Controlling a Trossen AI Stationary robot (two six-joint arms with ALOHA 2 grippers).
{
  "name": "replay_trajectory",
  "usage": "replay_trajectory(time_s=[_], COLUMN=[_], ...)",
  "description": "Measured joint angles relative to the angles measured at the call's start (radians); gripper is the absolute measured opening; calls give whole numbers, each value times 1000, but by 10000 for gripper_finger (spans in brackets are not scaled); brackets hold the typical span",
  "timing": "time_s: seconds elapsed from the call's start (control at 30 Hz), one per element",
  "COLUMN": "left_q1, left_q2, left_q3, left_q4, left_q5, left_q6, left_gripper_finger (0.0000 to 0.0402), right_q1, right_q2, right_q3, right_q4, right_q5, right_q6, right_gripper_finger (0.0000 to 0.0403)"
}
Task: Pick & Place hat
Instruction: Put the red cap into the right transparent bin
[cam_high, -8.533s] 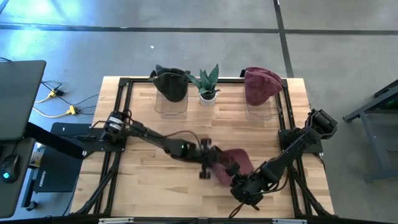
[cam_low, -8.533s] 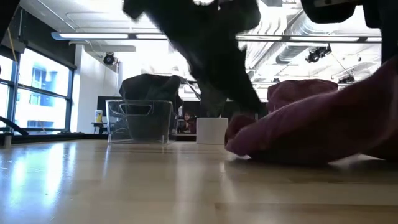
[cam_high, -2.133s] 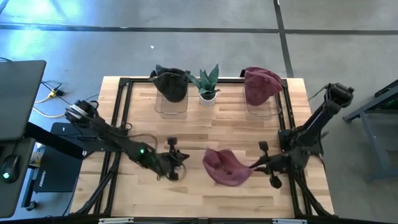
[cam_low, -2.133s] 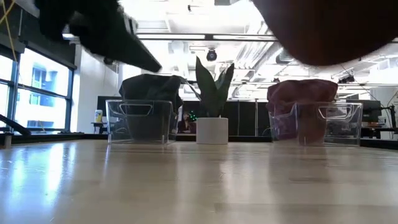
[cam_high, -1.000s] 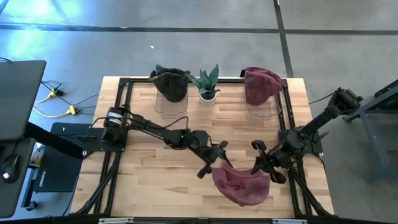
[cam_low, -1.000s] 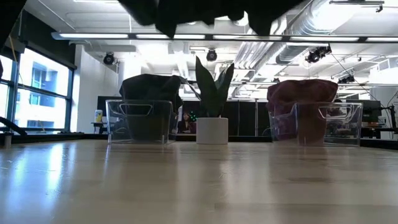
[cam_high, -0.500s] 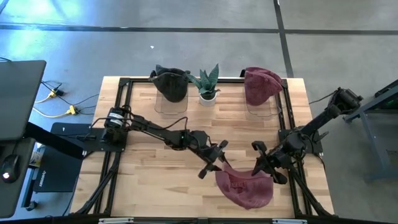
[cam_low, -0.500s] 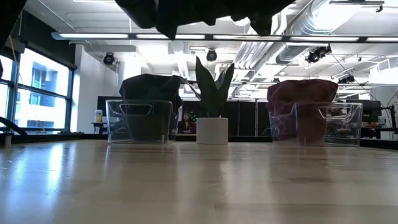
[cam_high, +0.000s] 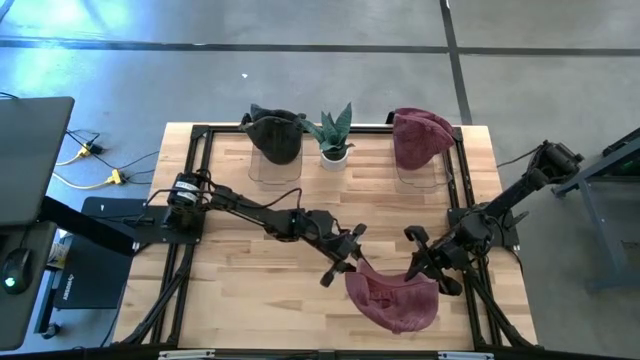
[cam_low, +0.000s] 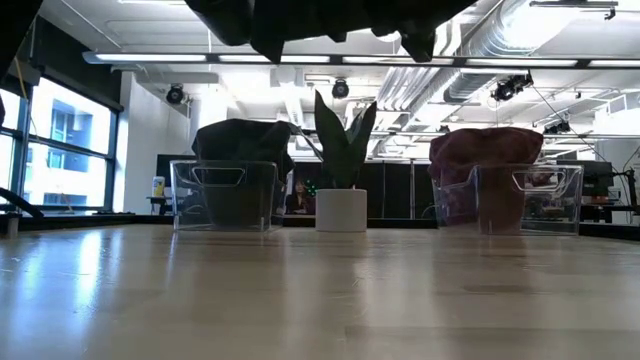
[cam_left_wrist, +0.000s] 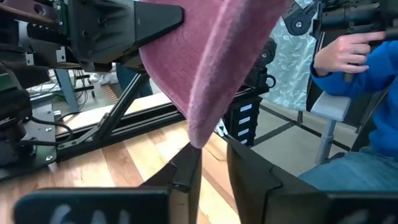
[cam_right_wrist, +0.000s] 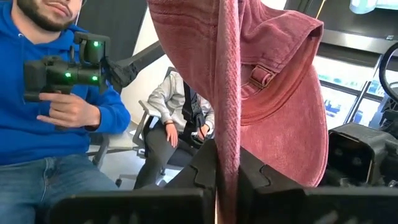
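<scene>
The corner of the hat's brim reaches only the ends of my left gripper's fingers, so that gripper should open and take the brim deeper (cam_left_wrist: 212, 93) before my right gripper lets go of the hat.
A maroon hat (cam_high: 392, 298) hangs in the air between my two grippers, over the near right part of the table. My left gripper (cam_high: 352, 264) is open by its left side and my right gripper (cam_high: 424, 268) is shut on its right side. The left wrist view shows the hat's cloth (cam_left_wrist: 211, 62) above that gripper's fingers (cam_left_wrist: 208, 155). The right wrist view shows the hat's strap side (cam_right_wrist: 273, 81) above that gripper's fingers (cam_right_wrist: 227, 168). In the low view only dark shapes (cam_low: 330, 20) show at the top, above the bare tabletop. My left gripper has its two fingers apart by the edge of the hat (cam_left_wrist: 198, 134), coming level from the table's left and far side. The hat is lifted clear of the table. My right gripper pinches the hat's edge (cam_right_wrist: 227, 146) between its two fingers, coming level from the table's right. The cloth stands edge-on in the gap, and the hat hangs clear of the table between both grippers.
At the far edge stand a clear bin with a dark hat (cam_high: 275, 140), a potted plant (cam_high: 335, 135) and a clear bin with a maroon hat (cam_high: 420, 140). A black frame (cam_high: 195, 180) borders the table. People (cam_right_wrist: 62, 93) show in the room beyond.
</scene>
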Motion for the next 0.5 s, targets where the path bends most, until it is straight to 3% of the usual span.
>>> replay_trajectory(time_s=[0.33, 0.5], left_q1=[-1, -1], left_q2=[-6, -6], left_q3=[3, 3], left_q4=[7, -4], left_q5=[-39, -45], left_q6=[0, -1], left_gripper_finger=[196, 226], right_q1=[-2, -1], right_q2=[3, 2], right_q3=[-3, -3], right_q4=[-1, -2], right_q5=[11, 40], right_q6=[6, 2], right_gripper_finger=[13, 6])
